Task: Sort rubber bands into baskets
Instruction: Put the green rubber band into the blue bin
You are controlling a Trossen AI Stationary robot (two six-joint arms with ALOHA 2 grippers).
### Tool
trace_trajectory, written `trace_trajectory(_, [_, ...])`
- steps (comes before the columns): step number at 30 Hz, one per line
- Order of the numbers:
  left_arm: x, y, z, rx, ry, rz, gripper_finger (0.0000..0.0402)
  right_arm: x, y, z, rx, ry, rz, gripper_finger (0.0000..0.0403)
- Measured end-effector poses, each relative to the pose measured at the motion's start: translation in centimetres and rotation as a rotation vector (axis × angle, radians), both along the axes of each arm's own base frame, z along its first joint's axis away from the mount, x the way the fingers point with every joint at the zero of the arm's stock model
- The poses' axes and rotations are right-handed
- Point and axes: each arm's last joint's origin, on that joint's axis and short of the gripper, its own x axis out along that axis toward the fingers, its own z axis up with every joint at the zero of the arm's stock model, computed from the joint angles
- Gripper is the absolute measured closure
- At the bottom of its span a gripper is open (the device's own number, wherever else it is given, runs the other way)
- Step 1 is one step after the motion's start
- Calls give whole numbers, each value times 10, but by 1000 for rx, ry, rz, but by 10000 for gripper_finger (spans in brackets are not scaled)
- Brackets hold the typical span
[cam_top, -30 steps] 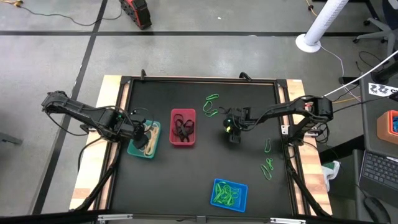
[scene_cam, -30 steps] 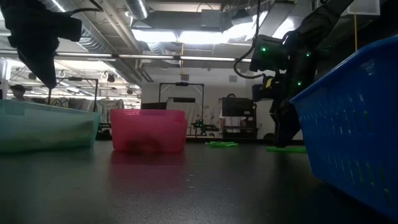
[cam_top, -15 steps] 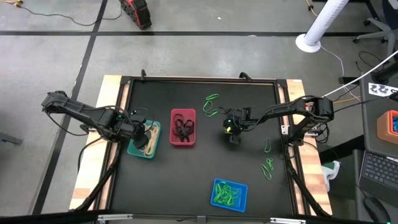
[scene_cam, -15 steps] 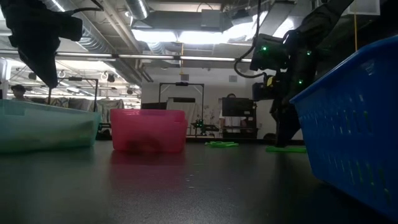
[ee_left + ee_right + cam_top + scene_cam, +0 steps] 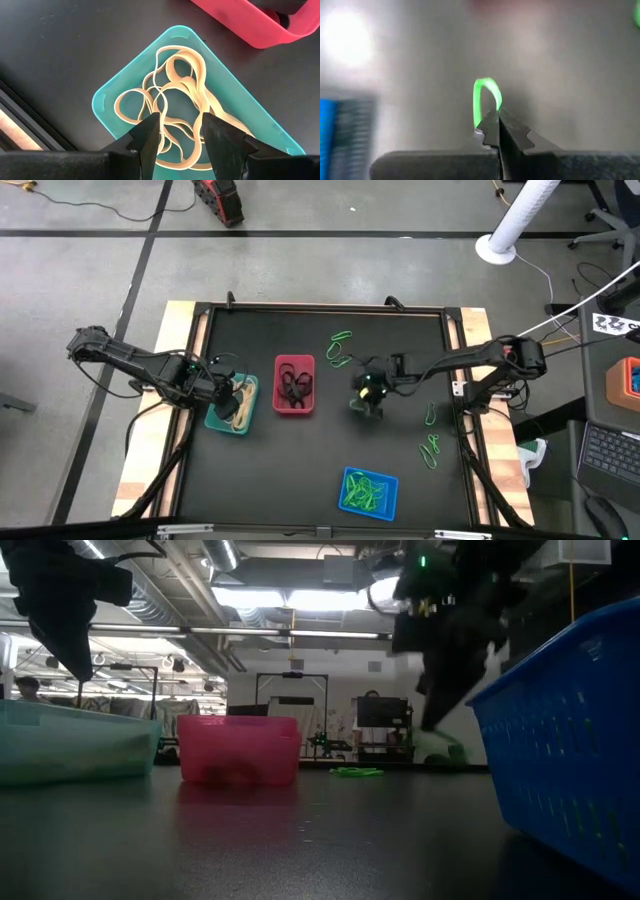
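Observation:
My right gripper needs to drop the green rubber band on the green rubber bands inside the blue basket (image 5: 363, 492).
My left gripper (image 5: 233, 398) hangs open over the teal basket (image 5: 213, 420), which holds several tan rubber bands (image 5: 175, 95); its fingers stand above them (image 5: 180, 125) and touch nothing. My right gripper (image 5: 363, 406) is near the table's middle, right of the red basket (image 5: 278, 386), shut on a green rubber band (image 5: 484, 95). The red basket holds black bands (image 5: 295, 388). The blue basket (image 5: 347, 480) at the near edge holds green bands (image 5: 366, 494). My right gripper pinches the green rubber band at one end of its loop (image 5: 489, 113) between its two fingertips. The rest of the loop sticks out past the fingertips as a narrow arch. In the low view the band (image 5: 440, 750) is clear of the table.
Loose green bands lie on the black tabletop: two at the far side (image 5: 340, 338) (image 5: 337, 359) and more near the right edge (image 5: 430, 414) (image 5: 431, 450). The blue basket's wall (image 5: 560, 750) fills the right of the low view.
My right gripper has risen from the tabletop and gone a little toward the table's left and near edges, taking the green band with it; the band that lay on the table under it is now lifted clear.

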Motion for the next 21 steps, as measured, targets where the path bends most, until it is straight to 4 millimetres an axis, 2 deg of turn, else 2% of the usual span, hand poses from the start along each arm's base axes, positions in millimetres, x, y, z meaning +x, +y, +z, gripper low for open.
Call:
trace_trajectory(7, [0, 0, 0, 3, 2, -6, 257, 16, 56, 36, 38, -113, 144, 402])
trace_trajectory(12, [0, 0, 0, 3, 2, -9, 257, 16, 99, 55, 62, -170, 232, 403])
trace_trajectory(15, [0, 0, 0, 3, 2, -8, 257, 10, 123, 60, 66, -181, 264, 403])
trace_trajectory(21, [1, 0, 0, 0, -9, -9, 257, -5, 161, 57, 54, -166, 279, 403])
